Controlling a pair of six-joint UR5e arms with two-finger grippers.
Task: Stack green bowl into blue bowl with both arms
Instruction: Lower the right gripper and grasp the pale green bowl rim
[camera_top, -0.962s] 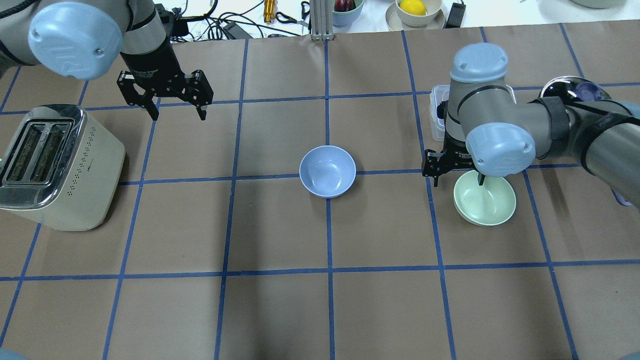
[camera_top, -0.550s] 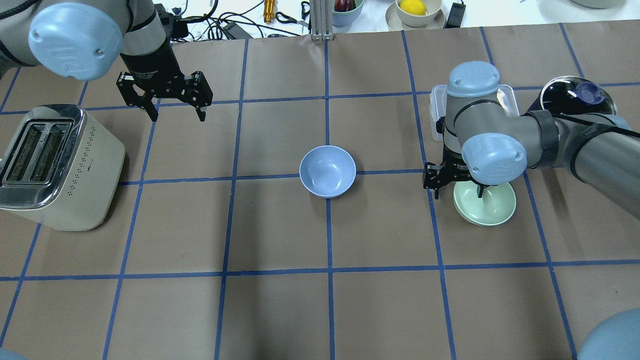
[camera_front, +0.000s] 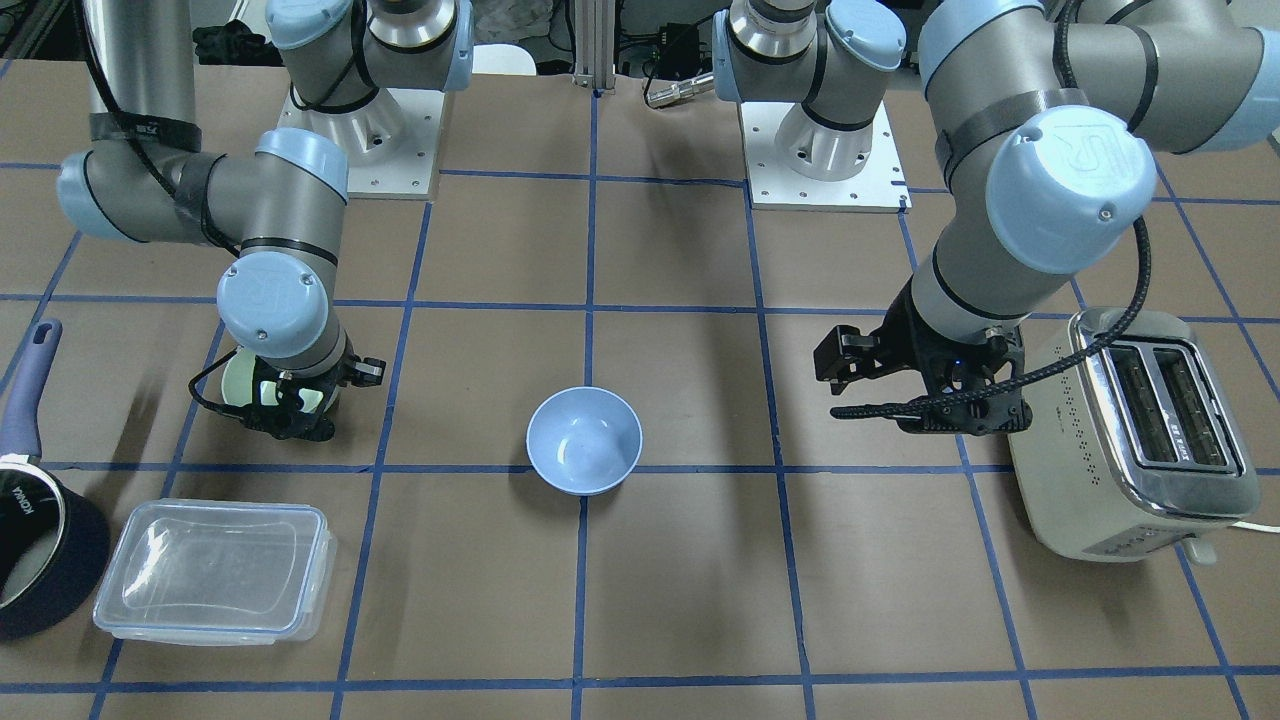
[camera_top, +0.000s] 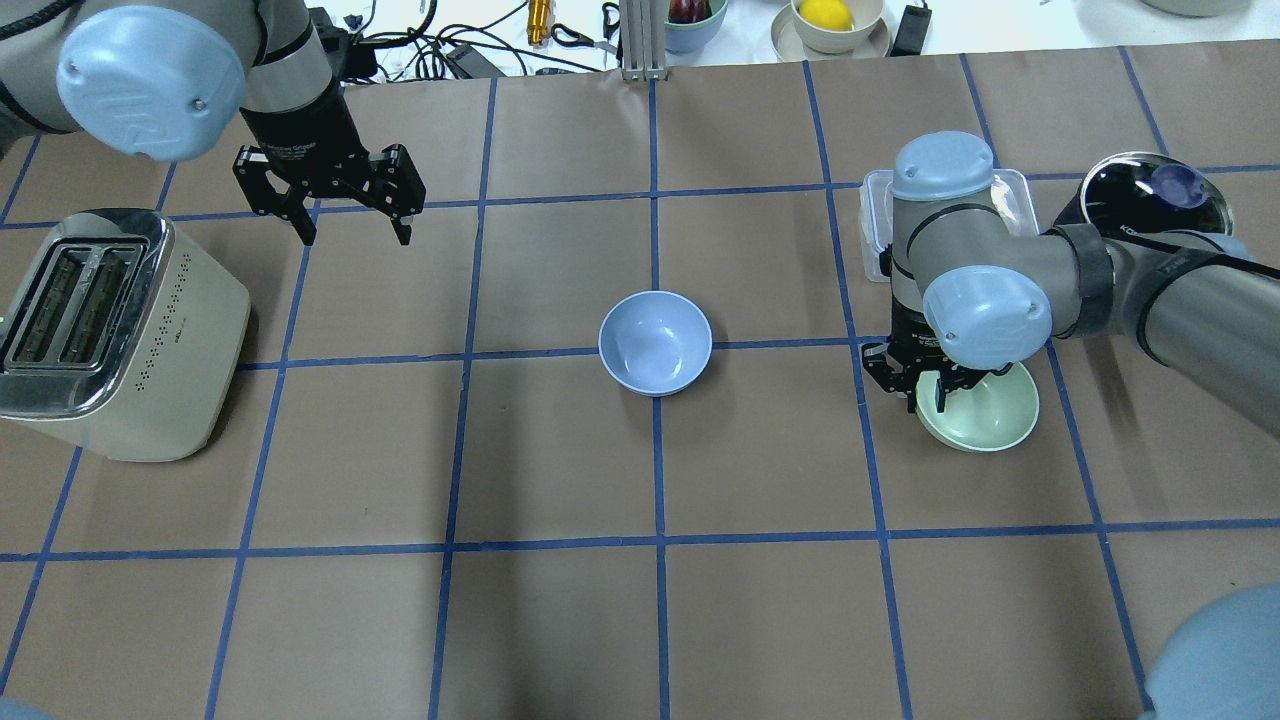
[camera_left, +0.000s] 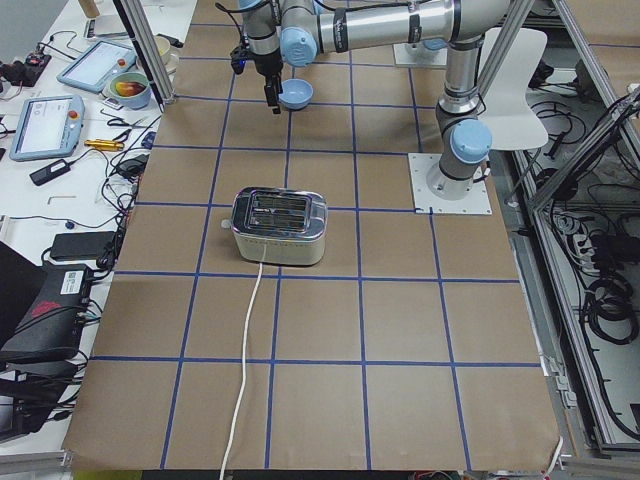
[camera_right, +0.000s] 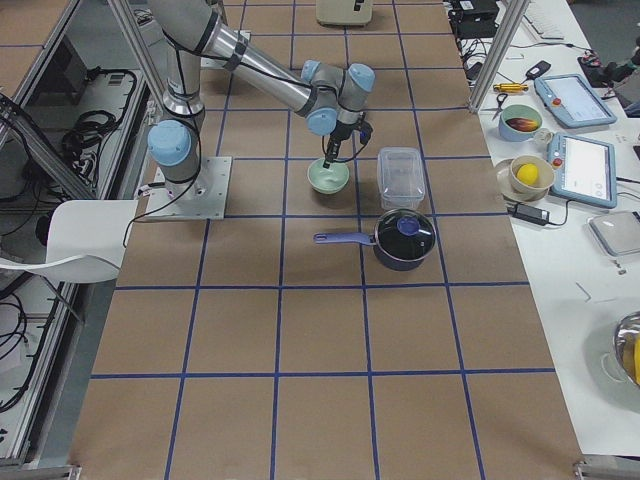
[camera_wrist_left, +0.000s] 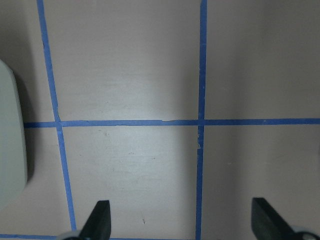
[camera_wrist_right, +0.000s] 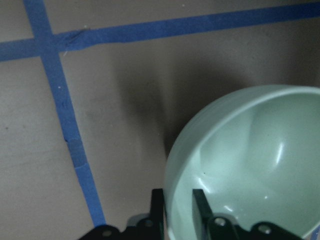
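Note:
Next, I should close my right gripper on the green bowl's rim, and only later will I let go of it inside the empty blue bowl (camera_front: 577, 434) that stands on the crossing tape lines.
The pale green bowl (camera_top: 988, 416) sits on the table at the right, partly under my right wrist; it also shows in the front view (camera_front: 233, 384). My right gripper (camera_top: 929, 397) is open around its left rim. In the right wrist view one finger (camera_wrist_right: 158, 207) is outside the wall and the other inside the green bowl (camera_wrist_right: 250, 165). The light blue bowl (camera_top: 655, 343) stands empty at the table's middle, also in the front view (camera_front: 584, 440). My left gripper (camera_top: 356, 232) is open and empty, hovering at the far left, well away from both bowls.
A cream toaster (camera_top: 110, 340) stands at the left edge, just in front of my left gripper. A clear lidded container (camera_front: 215, 570) and a dark blue saucepan (camera_front: 40, 540) stand beyond the green bowl on the right. Clutter lies past the table's far edge.
My right gripper has dropped onto the green bowl's left rim but not yet shut on it; the bowl has shifted slightly right. The left arm has not moved.

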